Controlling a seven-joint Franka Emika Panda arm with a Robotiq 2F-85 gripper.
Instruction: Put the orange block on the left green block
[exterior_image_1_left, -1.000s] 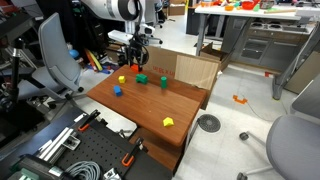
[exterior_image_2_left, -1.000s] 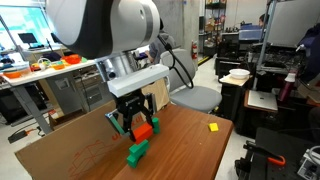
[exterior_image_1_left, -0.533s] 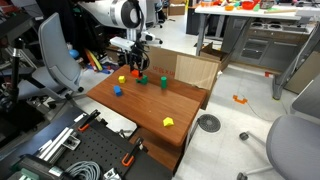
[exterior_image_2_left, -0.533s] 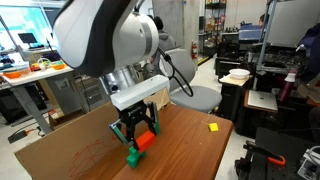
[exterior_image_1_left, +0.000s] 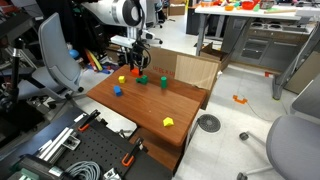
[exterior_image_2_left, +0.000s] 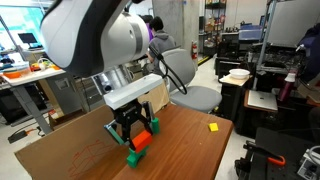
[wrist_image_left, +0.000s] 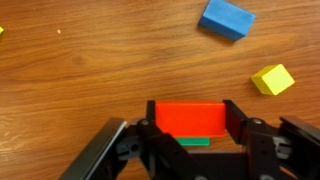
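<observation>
Next, my gripper lets go of the orange block on top of the green block (exterior_image_1_left: 141, 75) (wrist_image_left: 195, 141) between the yellow block and the narrower green block.
My gripper (wrist_image_left: 188, 122) is shut on the orange block (wrist_image_left: 188, 118), one finger on each side of it. The left green block (wrist_image_left: 192, 141) lies directly beneath, with only a thin strip showing under the orange block in the wrist view. In an exterior view the orange block (exterior_image_2_left: 142, 140) hangs in my gripper (exterior_image_2_left: 136, 135) right over the left green block (exterior_image_2_left: 133, 157); I cannot tell whether they touch. In an exterior view my gripper (exterior_image_1_left: 137, 67) stands over the left green block (exterior_image_1_left: 142, 78) at the far side of the wooden table (exterior_image_1_left: 150, 112).
The narrower green block (exterior_image_1_left: 163, 82) stands close beside it. A yellow block (exterior_image_1_left: 122, 80) and a blue block (exterior_image_1_left: 116, 90) lie nearby; they also show in the wrist view, blue (wrist_image_left: 226, 19) and yellow (wrist_image_left: 273, 79). Another yellow block (exterior_image_1_left: 168, 122) sits near the table's front edge.
My gripper has come down with the orange block toward the left green block, then moved slightly toward the back over the last half second.
</observation>
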